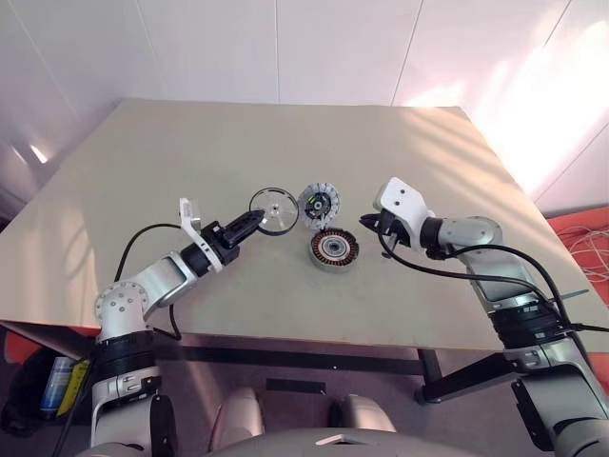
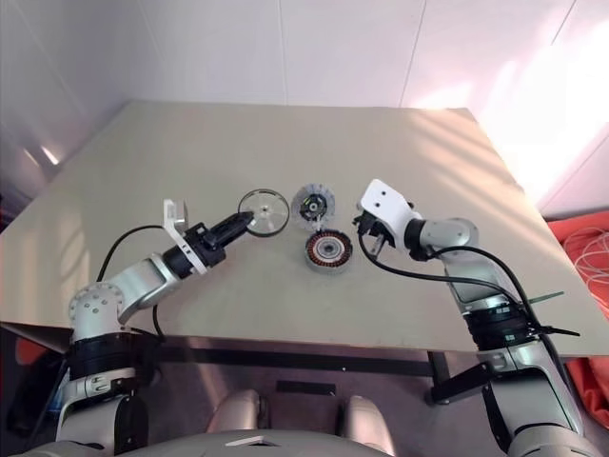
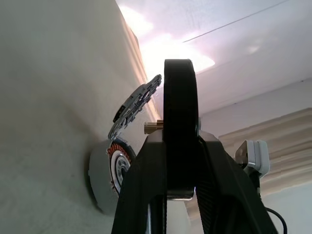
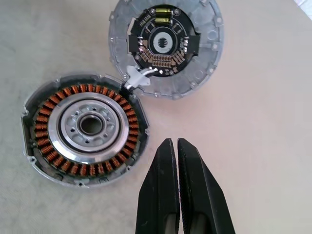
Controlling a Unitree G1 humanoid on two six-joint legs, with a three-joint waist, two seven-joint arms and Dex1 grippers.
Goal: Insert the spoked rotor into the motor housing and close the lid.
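Note:
Next, my left gripper lets go of the spoked rotor over the coppery windings of the motor housing [image 1: 334,247] [image 3: 120,168], right beside the open lid of the housing.
My left gripper [image 1: 251,223] is shut on the spoked rotor [image 1: 274,210], a thin wheel with a dark rim, a few pale spokes and a small hub. It holds the rotor above the table, left of the motor housing [image 1: 334,249]. In the left wrist view the rotor [image 3: 179,122] is edge-on between the two fingers. The housing [image 4: 83,129] lies flat, its coppery windings ringing a pale metal centre. Its lid [image 4: 165,46], a ribbed silver disc with a dark circuit board, stands open, hinged at the housing's far edge. My right gripper [image 4: 173,146] hovers shut and empty just right of the housing.
The beige table [image 1: 190,162] reaches well beyond the parts on every side, and its front edge runs close under both arms. Black cables hang from both wrists. A blue and yellow object [image 1: 59,386] sits below the table's front left corner.

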